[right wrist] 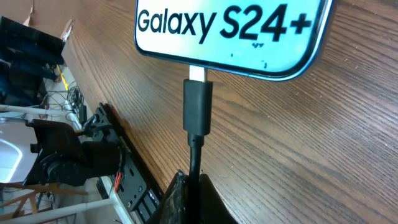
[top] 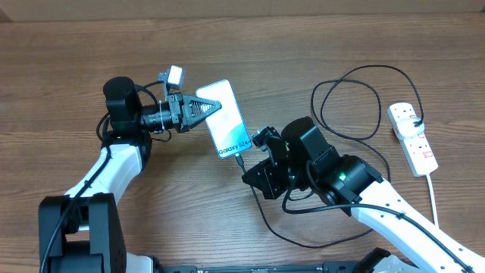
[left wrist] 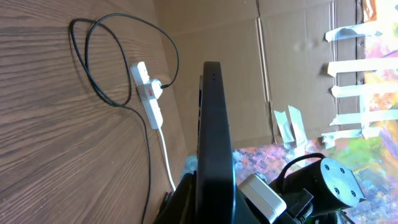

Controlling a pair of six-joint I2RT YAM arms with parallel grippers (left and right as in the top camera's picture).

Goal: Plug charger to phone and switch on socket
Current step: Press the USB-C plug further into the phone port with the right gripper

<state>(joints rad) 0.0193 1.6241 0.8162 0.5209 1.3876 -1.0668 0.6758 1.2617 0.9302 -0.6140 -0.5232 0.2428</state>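
The plug's metal tip sits too shallow in the phone, so the robot's right gripper should move up from the cable, grip the plug's black body (right wrist: 198,107) and push.
The phone (top: 223,117) shows its "Galaxy S24+" screen and is held tilted off the table. My left gripper (top: 198,108) is shut on its upper left side. In the left wrist view the phone (left wrist: 214,137) is edge-on between the jaws (left wrist: 211,208). My right gripper (top: 254,165) is shut on the black charger cable just behind its plug (top: 239,160). In the right wrist view the plug (right wrist: 198,106) stands straight above the jaws (right wrist: 194,199). Its metal tip meets the bottom edge of the phone (right wrist: 230,31), with part of the tip showing. The white socket (top: 413,138) lies at the far right.
The charger cable loops (top: 348,106) between the right arm and the socket, and another run (top: 303,243) curves under the right arm. The socket's white cord (top: 434,193) runs toward the front edge. A cardboard wall (left wrist: 292,62) stands beyond the table. The table edge (right wrist: 118,118) lies left of the plug.
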